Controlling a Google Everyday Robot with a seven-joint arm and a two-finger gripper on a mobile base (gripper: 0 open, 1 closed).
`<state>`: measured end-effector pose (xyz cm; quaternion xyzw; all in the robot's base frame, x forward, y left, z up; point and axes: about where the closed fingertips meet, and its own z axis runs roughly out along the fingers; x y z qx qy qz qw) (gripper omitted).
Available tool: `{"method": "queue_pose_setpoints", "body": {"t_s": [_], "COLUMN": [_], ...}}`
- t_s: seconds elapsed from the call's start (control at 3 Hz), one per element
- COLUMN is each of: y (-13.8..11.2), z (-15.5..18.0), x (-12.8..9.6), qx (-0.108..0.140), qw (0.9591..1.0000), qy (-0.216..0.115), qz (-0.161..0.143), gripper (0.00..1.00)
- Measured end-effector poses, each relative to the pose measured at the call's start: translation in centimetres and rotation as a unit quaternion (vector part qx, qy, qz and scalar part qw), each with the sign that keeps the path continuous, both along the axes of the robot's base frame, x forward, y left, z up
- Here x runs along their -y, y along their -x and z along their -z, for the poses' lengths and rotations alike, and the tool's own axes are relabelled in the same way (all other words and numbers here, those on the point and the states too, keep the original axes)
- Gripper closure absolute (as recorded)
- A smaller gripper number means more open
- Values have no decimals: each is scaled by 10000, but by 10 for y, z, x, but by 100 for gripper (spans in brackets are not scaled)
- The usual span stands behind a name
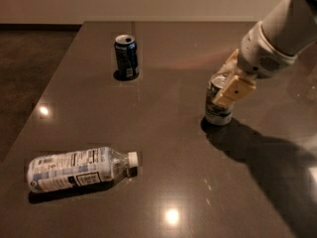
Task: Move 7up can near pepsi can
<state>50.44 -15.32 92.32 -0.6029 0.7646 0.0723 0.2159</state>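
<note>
The 7up can will go down on the table (pixel 146 85) next to the pepsi can, on its side facing my gripper.
The 7up can (pixel 218 108) is pale silver with a green band and stands upright at the right middle of the dark table (pixel 158 133). My gripper (pixel 226 89) comes in from the upper right and is shut on the can's upper part, with one tan finger (pixel 236 90) across its front. The can sits at or just above the tabletop. The pepsi can (pixel 126 57) is dark blue with an open silver top. It stands upright at the far left-centre of the table, well apart from the 7up can.
A clear plastic water bottle (pixel 79 168) with a white label lies on its side at the front left. The table's left edge runs diagonally beside a dark floor (pixel 25 68). My arm's shadow falls on the table's right front.
</note>
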Motion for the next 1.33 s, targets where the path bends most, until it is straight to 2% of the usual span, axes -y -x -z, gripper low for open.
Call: {"method": "queue_pose_setpoints", "body": {"t_s": [0.33,0.67,1.0,1.33], "y": [-27,-75,-108,-125], "z": [-14,-25,-28,-34], "x": [-16,-35,-53,-77], "qx": [-166,-313,-349,-250], "qw": [9998,9986,9971,9960], "qy": [-128,-426,-664,-822], "qz": [-47,26,122,224], "gripper": [100,100,100,100]}}
